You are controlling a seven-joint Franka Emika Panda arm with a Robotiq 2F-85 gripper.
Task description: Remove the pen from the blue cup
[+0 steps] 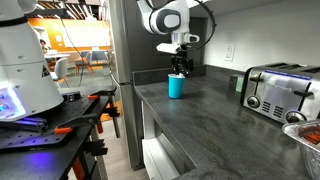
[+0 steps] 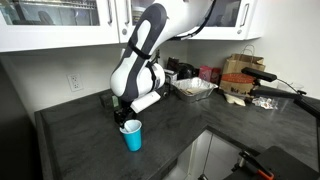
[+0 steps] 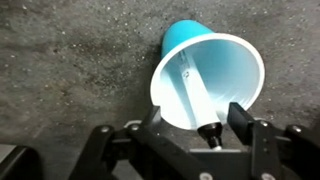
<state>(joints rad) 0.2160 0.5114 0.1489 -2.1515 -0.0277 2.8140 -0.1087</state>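
Note:
Next, I back up, turn my gripper and take the dark end with the cap point(image 3: 210, 132), as the white pen slants across my gripper's fingers at the blue cup's rim.
The blue cup point(image 1: 176, 87) stands upright on the dark counter in both exterior views point(image 2: 132, 135). In the wrist view I look down into the cup point(image 3: 205, 60). The white pen point(image 3: 192, 92) leans inside it, and its dark capped end sticks out over the rim. My gripper point(image 3: 197, 128) is open, with one finger on each side of the pen's top end, apart from it. In the exterior views the gripper point(image 1: 178, 70) point(image 2: 122, 118) hangs just above the cup's mouth, and the white pen can be seen there too.
A chrome toaster point(image 1: 280, 90) stands further along the dark counter point(image 1: 210, 125). A foil tray point(image 2: 193, 90) and cardboard boxes point(image 2: 238, 75) sit at the back. The counter's edge point(image 2: 95, 165) runs close to the cup. Cabinets hang above.

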